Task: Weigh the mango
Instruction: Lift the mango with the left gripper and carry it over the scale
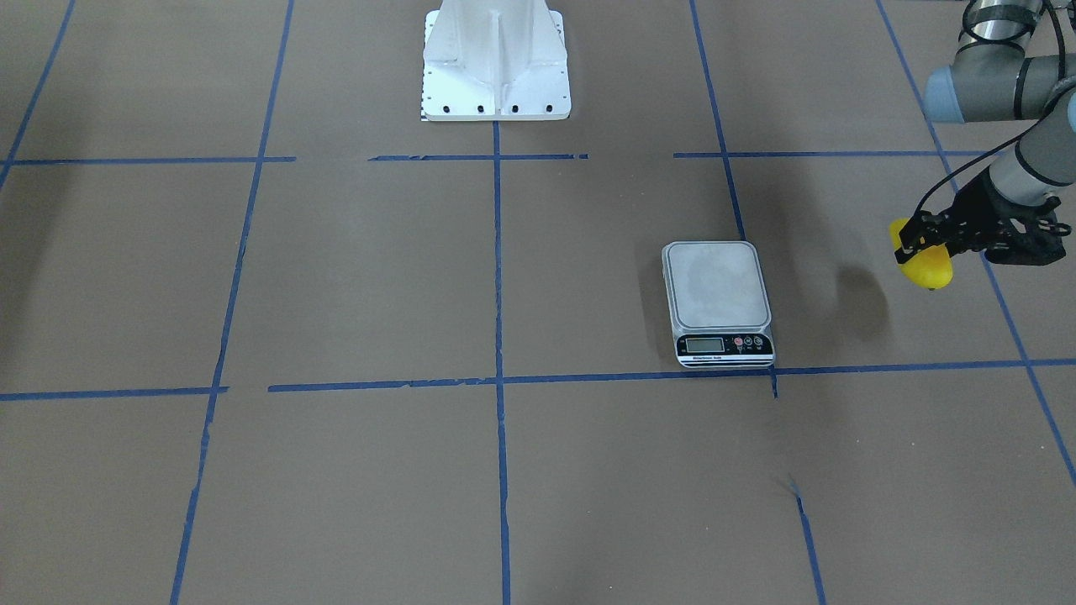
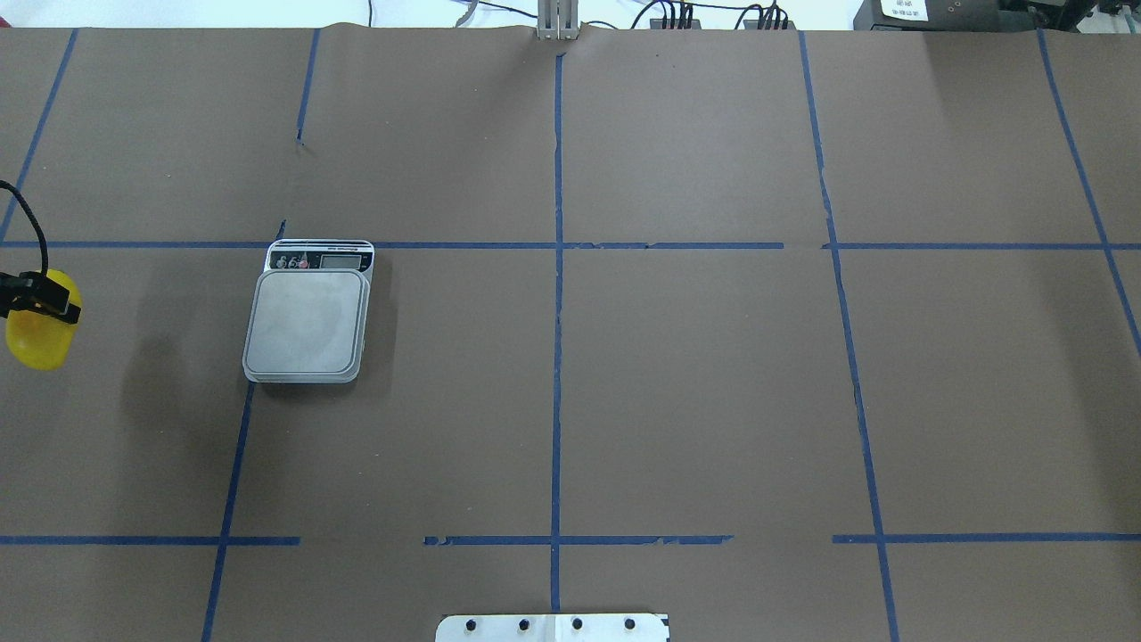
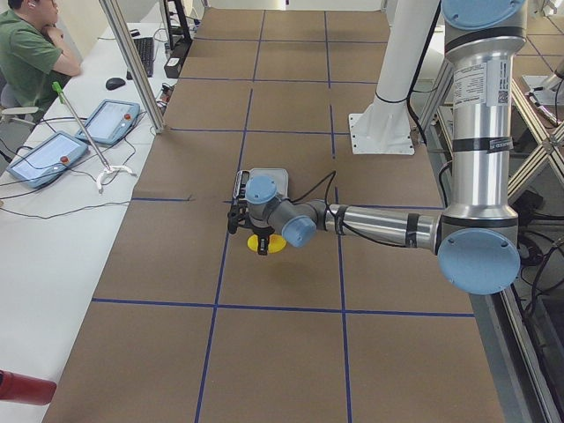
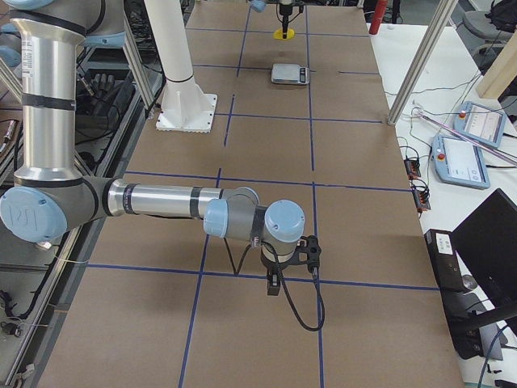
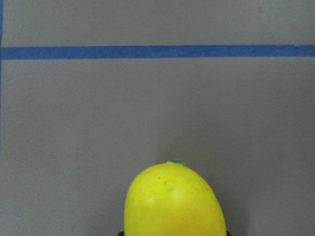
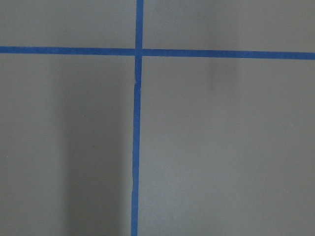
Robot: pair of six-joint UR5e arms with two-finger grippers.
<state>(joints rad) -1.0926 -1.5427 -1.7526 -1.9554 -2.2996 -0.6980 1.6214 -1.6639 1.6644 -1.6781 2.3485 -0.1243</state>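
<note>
The yellow mango, now held above the table, will go down on the grey scale's platform (image 1: 749, 296), close to its button panel, from my left gripper.
The yellow mango (image 1: 927, 267) hangs in my left gripper (image 1: 918, 239), held above the table with its shadow on the paper below. In the overhead view the mango (image 2: 36, 337) is at the far left edge, left of the grey scale (image 2: 307, 323). The scale (image 1: 719, 290) stands with nothing on its platform, display toward the operators' side. The left wrist view shows the mango's tip (image 5: 173, 199) over bare brown paper. My right gripper (image 4: 275, 279) shows only in the exterior right view, high over the table far from the scale; it is open.
The white robot base (image 1: 496, 76) stands at the table's robot-side edge. Blue tape lines (image 6: 136, 147) grid the brown paper. A side table with tablets (image 3: 48, 154) and a seated operator (image 3: 26, 53) lies beyond the table's far side.
</note>
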